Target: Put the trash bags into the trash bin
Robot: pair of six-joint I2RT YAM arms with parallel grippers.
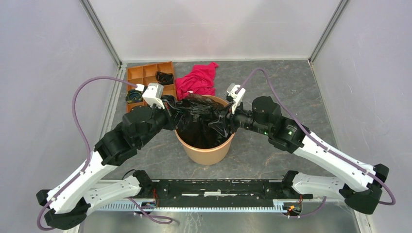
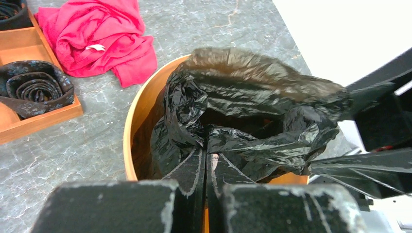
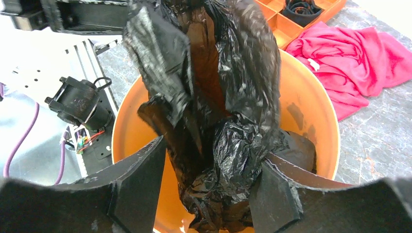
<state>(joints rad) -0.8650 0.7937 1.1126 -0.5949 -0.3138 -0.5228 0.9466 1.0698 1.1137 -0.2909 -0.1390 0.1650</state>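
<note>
The side of the trash bag is bunched between the fingers of the robot's right gripper, so that gripper should take the bag's upper edge (image 3: 256, 30) and pull the bag's opening wide.
The round orange-brown trash bin (image 1: 206, 151) stands mid-table between my arms. A wrinkly glossy black trash bag (image 1: 199, 110) hangs over its mouth and down inside. My left gripper (image 1: 171, 114) is at the bin's left rim. In the left wrist view the left gripper (image 2: 206, 151) is shut on a fold of the bag (image 2: 252, 97) over the bin (image 2: 141, 111). My right gripper (image 1: 225, 121) is at the right rim. In the right wrist view the right gripper (image 3: 214, 148) is open, with a bunched part of the bag (image 3: 228, 145) between its jaws above the bin (image 3: 306, 111).
A flat orange tray (image 1: 145, 74) with square compartments holding dark rolled items sits at the back left. A red-pink cloth (image 1: 197, 80) lies just behind the bin. Enclosure walls stand left, right and behind.
</note>
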